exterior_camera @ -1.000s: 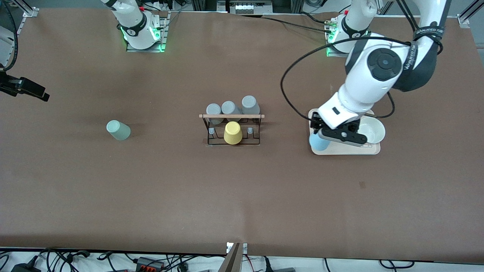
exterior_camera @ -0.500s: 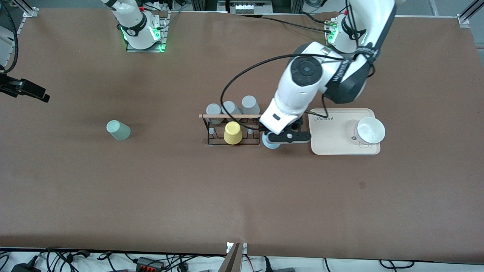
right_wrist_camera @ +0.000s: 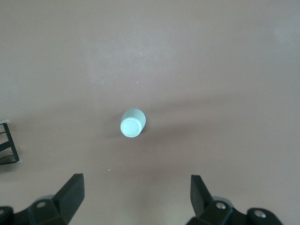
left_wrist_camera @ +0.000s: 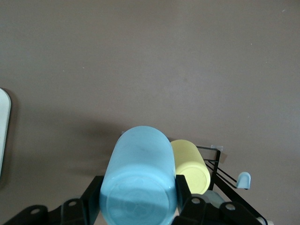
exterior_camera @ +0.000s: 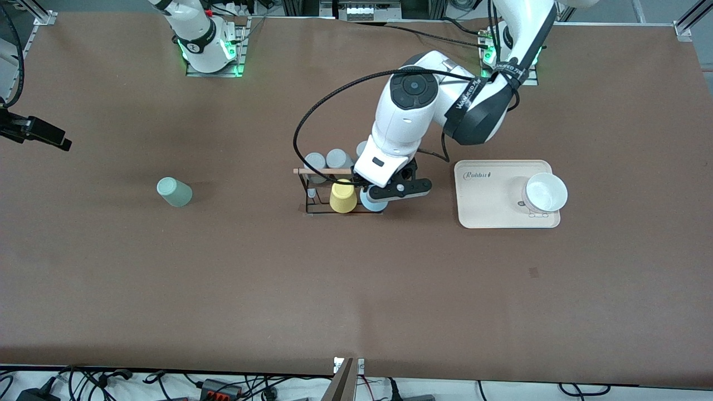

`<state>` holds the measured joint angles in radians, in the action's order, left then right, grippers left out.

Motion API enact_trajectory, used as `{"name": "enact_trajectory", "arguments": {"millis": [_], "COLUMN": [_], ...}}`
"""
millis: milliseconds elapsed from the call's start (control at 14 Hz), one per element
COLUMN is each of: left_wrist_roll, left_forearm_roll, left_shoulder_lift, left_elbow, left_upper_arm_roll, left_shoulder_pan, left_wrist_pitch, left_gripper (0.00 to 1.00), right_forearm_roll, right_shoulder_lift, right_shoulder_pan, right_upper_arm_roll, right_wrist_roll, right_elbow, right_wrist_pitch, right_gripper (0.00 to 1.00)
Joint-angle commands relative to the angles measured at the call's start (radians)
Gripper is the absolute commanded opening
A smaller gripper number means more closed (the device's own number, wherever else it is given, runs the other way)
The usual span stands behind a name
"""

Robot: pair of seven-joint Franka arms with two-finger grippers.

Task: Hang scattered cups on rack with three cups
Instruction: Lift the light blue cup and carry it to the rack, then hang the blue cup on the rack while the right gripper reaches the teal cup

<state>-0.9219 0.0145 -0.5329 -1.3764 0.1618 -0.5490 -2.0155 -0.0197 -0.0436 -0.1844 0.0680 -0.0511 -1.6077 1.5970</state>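
Observation:
The robot's left gripper needs to let go of the light blue cup on the rack's free peg (exterior_camera: pixel 368 201) (left_wrist_camera: pixel 152 166) beside the yellow cup.
My left gripper (exterior_camera: pixel 372 196) is shut on the light blue cup (exterior_camera: pixel 374 203), holding it bottom up over the rack (exterior_camera: pixel 312 210) at the end toward the left arm, right beside the yellow cup (exterior_camera: pixel 342 196). The left wrist view has the blue cup (left_wrist_camera: pixel 139 178) between the black fingers (left_wrist_camera: pixel 183 190), with the yellow cup (left_wrist_camera: pixel 190 166) and a bare rack peg (left_wrist_camera: pixel 243 178) alongside. Alone on the table toward the right arm's end is the pale mint green cup (exterior_camera: pixel 174 192). My right gripper (right_wrist_camera: pixel 136 179) hangs open high over the mint cup (right_wrist_camera: pixel 132 124), with nothing between its fingers.
Grey cups (exterior_camera: pixel 315 161) sit on the rack's row of pegs farther from the front camera, under the wooden rod (exterior_camera: pixel 312 171); the left arm partly covers one. A cream tray (exterior_camera: pixel 490 214) with a white bowl (exterior_camera: pixel 546 192) lies toward the left arm's end.
The left arm has carried the blue cup from the cream tray across to the rack, beside the yellow cup. The mint cup and the right arm have not moved.

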Motion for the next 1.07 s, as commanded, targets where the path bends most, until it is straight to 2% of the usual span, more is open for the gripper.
{"name": "enact_trajectory", "arguments": {"millis": [0,714,857,1000], "left_wrist_roll": [-0.020,-0.026,-0.026,-0.026], "left_forearm_roll": [0.010,0.042,0.044,0.045], "left_shoulder_lift": [-0.032,-0.073,-0.087,-0.102], "left_elbow": [0.033,0.028,0.028,0.028], "left_upper_arm_roll": [-0.008,-0.007,-0.008,-0.008], "left_shoulder_pan": [-0.023,-0.045,-0.045,-0.046], "left_wrist_pitch": [0.024,0.017,0.015,0.011], "left_gripper": [0.32,0.32,0.32,0.32], "right_forearm_roll": [-0.003,-0.012,-0.013,-0.012], "right_shoulder_lift": [-0.002,-0.039,-0.085,-0.090], "right_shoulder_pan": [-0.006,0.003,0.003,-0.004], "right_upper_arm_roll": [0.003,0.004,0.004,0.004], "right_wrist_roll": [0.013,0.013,0.011,0.011], "right_elbow": [0.014,0.012,0.012,0.011], "right_wrist_pitch": [-0.015,-0.031,-0.051,-0.063], "right_gripper": [1.00,1.00,1.00,1.00]}}
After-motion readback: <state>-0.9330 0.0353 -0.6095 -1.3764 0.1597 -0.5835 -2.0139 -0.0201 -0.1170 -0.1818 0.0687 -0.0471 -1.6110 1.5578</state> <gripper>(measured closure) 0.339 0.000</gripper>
